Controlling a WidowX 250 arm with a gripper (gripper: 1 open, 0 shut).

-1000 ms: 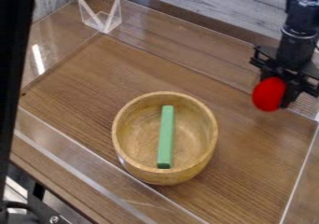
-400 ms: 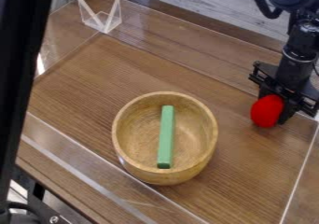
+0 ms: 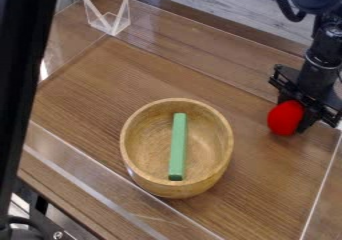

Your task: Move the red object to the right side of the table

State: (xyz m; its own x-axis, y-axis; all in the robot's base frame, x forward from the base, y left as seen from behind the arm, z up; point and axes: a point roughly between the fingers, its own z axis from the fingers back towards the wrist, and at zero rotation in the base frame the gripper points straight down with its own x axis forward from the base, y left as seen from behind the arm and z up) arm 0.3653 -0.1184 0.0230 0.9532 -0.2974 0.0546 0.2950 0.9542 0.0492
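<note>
Next, I open my gripper to let go of the red object on bare wood [image 3: 275, 194] between the wooden bowl and the clear wall.
The red object [image 3: 283, 118], a small rounded bright red toy, is low at the right side of the table [image 3: 107, 94], at or just above the wood surface. My black gripper [image 3: 293, 111] comes down on it from above and is shut on the red object, with its fingers [image 3: 315, 106] on either side. The toy's green top is hidden by the gripper.
A round light wooden bowl [image 3: 140, 154] stands in the front middle of the table with a green rectangular block [image 3: 178, 144] lying in it. Low clear acrylic walls [image 3: 321, 199] edge the table. A small clear folded stand [image 3: 107, 16] sits at the back left.
The gripper has come down a little with the red object in it, bringing the toy closer to the tabletop. The bowl and the green block have not moved.
</note>
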